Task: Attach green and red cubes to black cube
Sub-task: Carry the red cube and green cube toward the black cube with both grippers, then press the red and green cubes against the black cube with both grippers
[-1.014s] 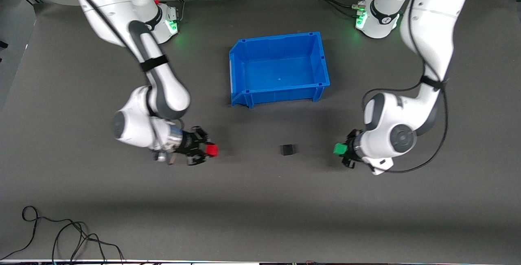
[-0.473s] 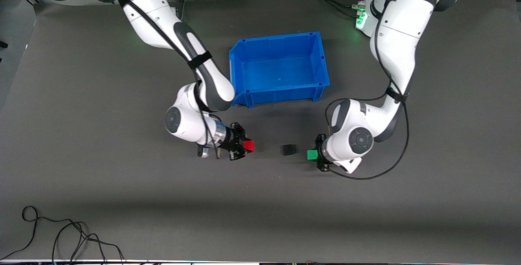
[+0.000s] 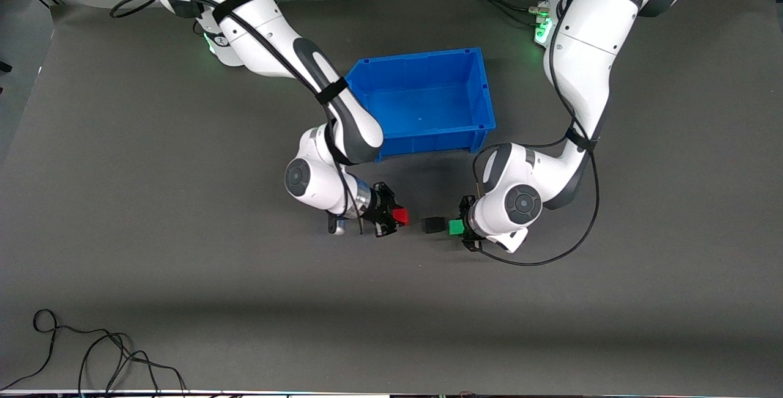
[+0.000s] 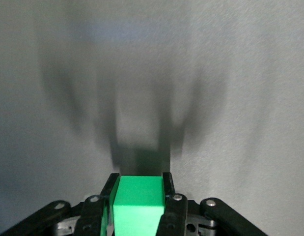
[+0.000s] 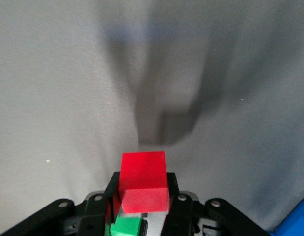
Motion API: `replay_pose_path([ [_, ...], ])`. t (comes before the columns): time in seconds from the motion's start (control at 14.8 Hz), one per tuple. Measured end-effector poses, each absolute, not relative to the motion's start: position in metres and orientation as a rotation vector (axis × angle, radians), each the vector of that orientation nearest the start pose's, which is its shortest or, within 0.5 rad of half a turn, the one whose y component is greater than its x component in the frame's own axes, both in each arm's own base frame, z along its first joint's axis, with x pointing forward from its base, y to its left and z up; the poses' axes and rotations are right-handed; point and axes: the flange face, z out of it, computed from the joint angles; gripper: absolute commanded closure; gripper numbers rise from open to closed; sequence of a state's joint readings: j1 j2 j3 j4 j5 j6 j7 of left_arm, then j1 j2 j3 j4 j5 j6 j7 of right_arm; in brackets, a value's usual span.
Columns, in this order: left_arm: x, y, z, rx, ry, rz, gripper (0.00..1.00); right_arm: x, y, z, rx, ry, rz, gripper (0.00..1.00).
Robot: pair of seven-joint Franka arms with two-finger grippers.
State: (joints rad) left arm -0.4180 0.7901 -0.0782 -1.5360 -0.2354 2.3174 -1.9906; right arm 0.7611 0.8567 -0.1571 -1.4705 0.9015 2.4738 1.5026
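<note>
Next, my right gripper lets go of the red cube on the grey table [image 3: 419,225], up against the side of the black cube that is opposite the green cube.
The black cube [image 3: 433,225] sits on the grey table, nearer the front camera than the blue bin. My left gripper [image 3: 457,227] is shut on the green cube [image 3: 455,226] and holds it low against the black cube's side toward the left arm's end; I cannot tell if they touch. In the left wrist view the green cube [image 4: 138,204] fills the gap between the fingers [image 4: 166,189]. My right gripper [image 3: 396,217] is shut on the red cube [image 3: 401,216], a small gap from the black cube's side toward the right arm's end. The red cube [image 5: 143,181] also shows in the right wrist view.
The blue bin [image 3: 483,101] stands open and empty between the two arms, close to the right arm's elbow; its corner [image 5: 295,223] shows in the right wrist view. Loose black cables [image 3: 92,355] lie at the table's near corner toward the right arm's end.
Both arms have swung inward toward the black cube, each carrying its cube. The green cube has closed up to the black cube; the red cube has come close to it.
</note>
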Motion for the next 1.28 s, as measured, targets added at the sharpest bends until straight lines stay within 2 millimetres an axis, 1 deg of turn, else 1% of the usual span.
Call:
replay_pose_path([
  [0.14, 0.619, -0.339, 0.187, 2.042, 2.283, -0.339, 1.00, 0.592, 0.436, 0.178, -1.983, 1.856, 0.478, 0.72],
  [0.41, 0.615, -0.347, 0.187, 2.031, 2.298, -0.341, 1.00, 0.602, 0.447, 0.176, -1.981, 1.826, 0.463, 0.72],
  [0.81, 0.612, -0.350, 0.183, 2.033, 2.303, -0.344, 1.00, 0.612, 0.455, 0.172, -1.963, 1.803, 0.423, 0.72],
  [1.01, 0.612, -0.352, 0.184, 2.031, 2.302, -0.343, 1.00, 0.610, 0.460, 0.171, -1.965, 1.793, 0.416, 0.71],
  [1.28, 0.613, -0.353, 0.185, 2.014, 2.309, -0.338, 1.00, 0.598, 0.473, 0.163, -1.968, 1.810, 0.431, 0.71],
])
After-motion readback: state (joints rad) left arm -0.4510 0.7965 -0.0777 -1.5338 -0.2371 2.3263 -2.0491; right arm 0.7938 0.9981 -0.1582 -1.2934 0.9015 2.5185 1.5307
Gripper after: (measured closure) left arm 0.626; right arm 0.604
